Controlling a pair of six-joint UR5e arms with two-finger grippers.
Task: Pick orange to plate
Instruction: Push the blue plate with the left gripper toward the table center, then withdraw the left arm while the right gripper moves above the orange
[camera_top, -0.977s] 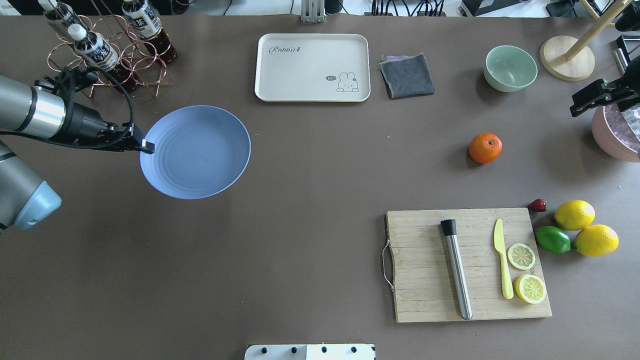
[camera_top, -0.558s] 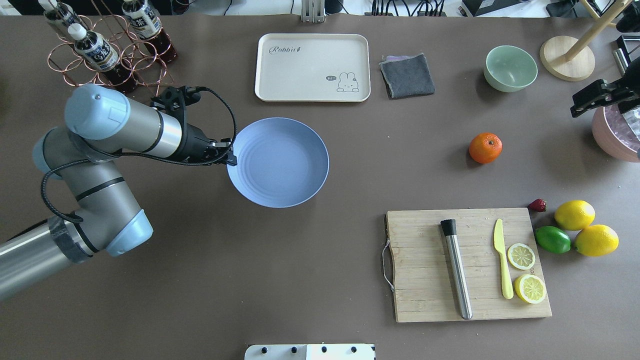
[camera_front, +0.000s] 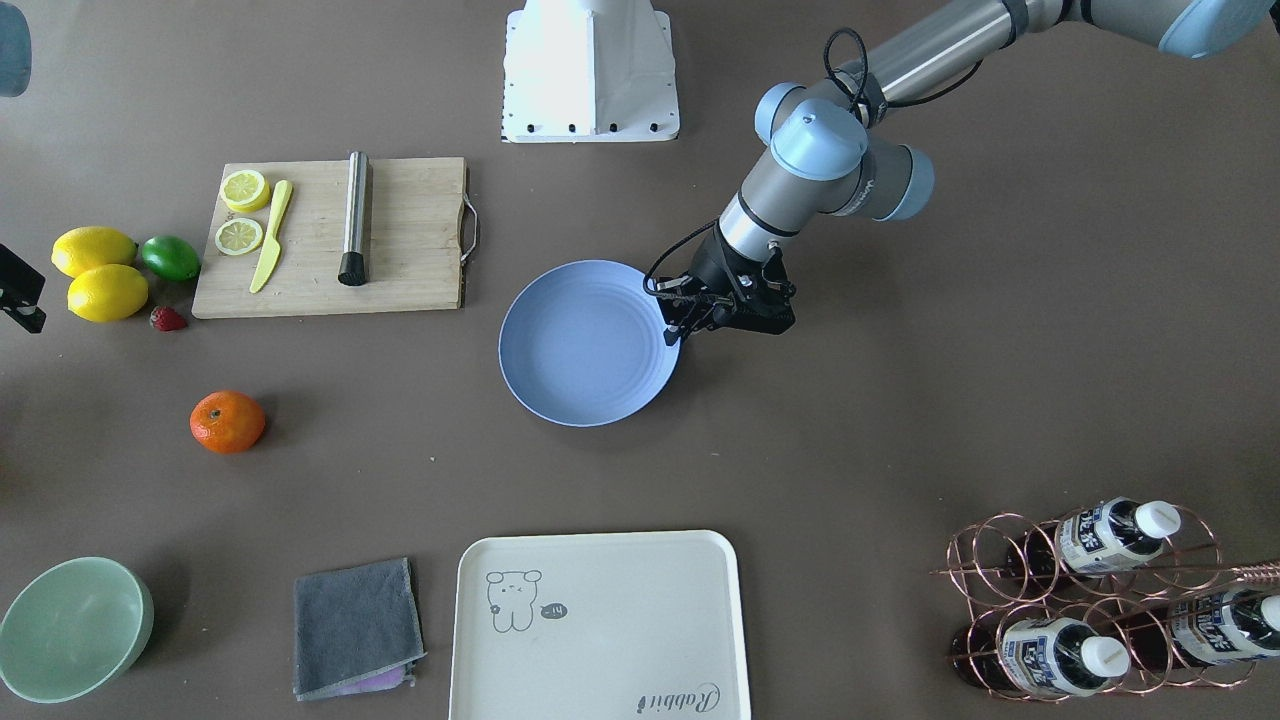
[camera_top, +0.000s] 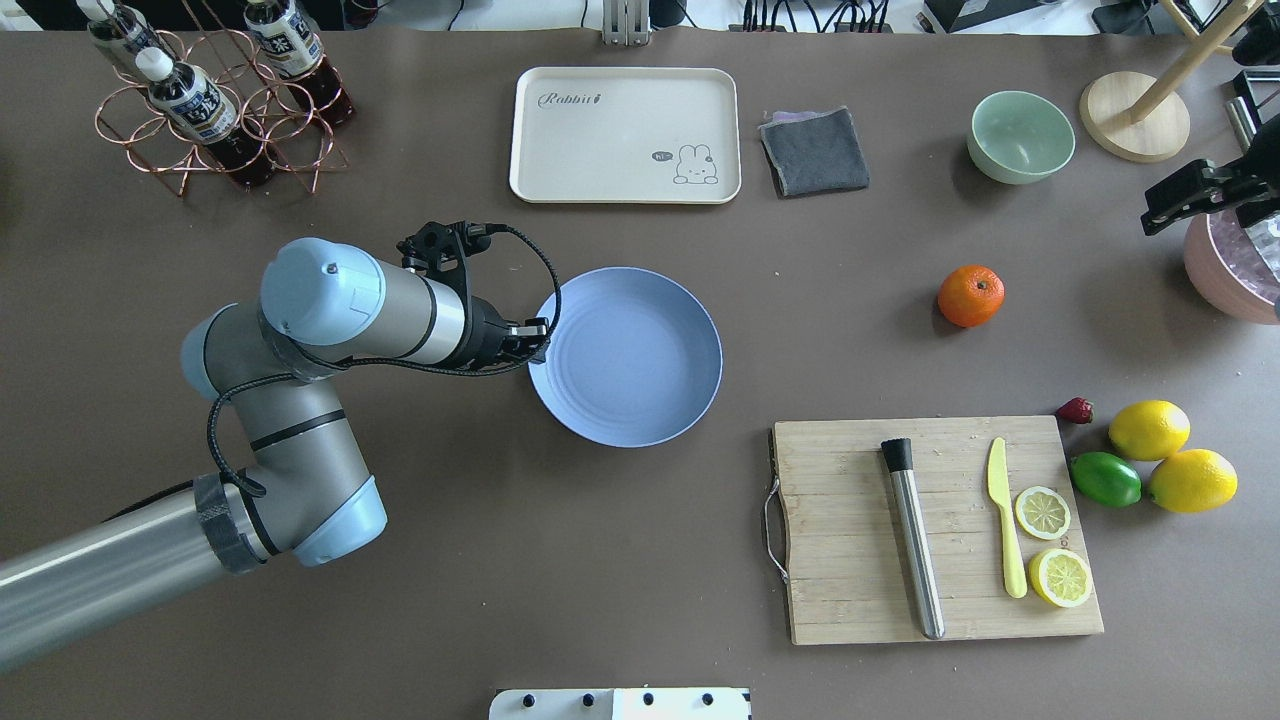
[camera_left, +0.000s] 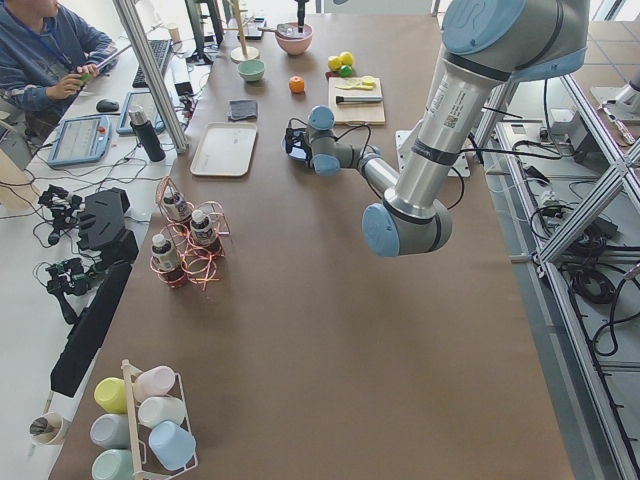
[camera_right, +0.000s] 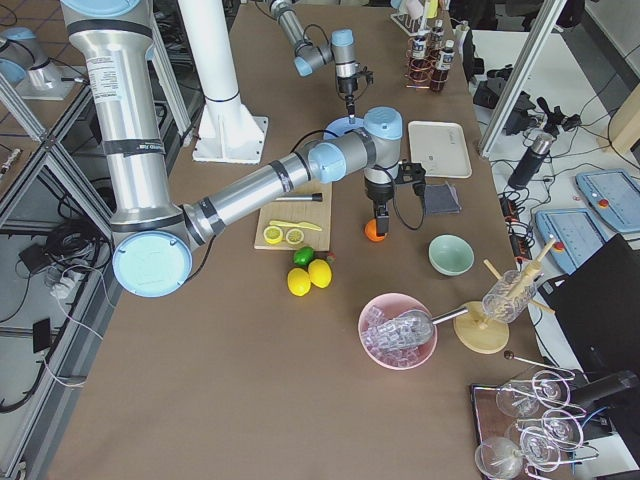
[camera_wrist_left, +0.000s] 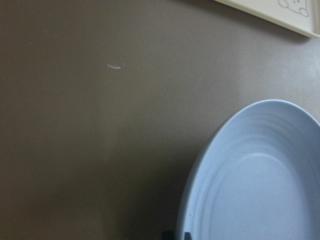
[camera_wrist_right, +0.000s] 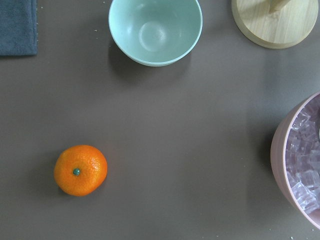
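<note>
The robot's right gripper needs to go to the orange next and close around its middle (camera_front: 228, 421) (camera_wrist_right: 80, 170), with one finger on the side that faces the plate.
The orange (camera_top: 970, 296) sits alone on the brown table at the right, also seen in the front view (camera_front: 228, 421) and low left in the right wrist view (camera_wrist_right: 80, 170). The periwinkle-blue plate (camera_top: 640, 365) is near the table's middle, empty, well left of the orange. My left gripper (camera_top: 540, 332) is shut on the plate's left rim (camera_front: 672, 322); the left wrist view shows the plate (camera_wrist_left: 255, 180) at lower right. My right gripper (camera_top: 1165, 212) hangs high at the right edge, its fingers open.
A cutting board (camera_top: 840, 520) with a muddler, a yellow knife and lemon slices lies at the front right, with lemons (camera_top: 1148, 429), a lime (camera_top: 1105, 479) and a strawberry beside it. At the back stand a cream tray (camera_top: 625, 135), grey cloth (camera_top: 814, 151), green bowl (camera_top: 1020, 136) and bottle rack (camera_top: 215, 100).
My left arm has carried the plate rightward, from the table's left side to near the middle. The orange and the right gripper have not moved.
</note>
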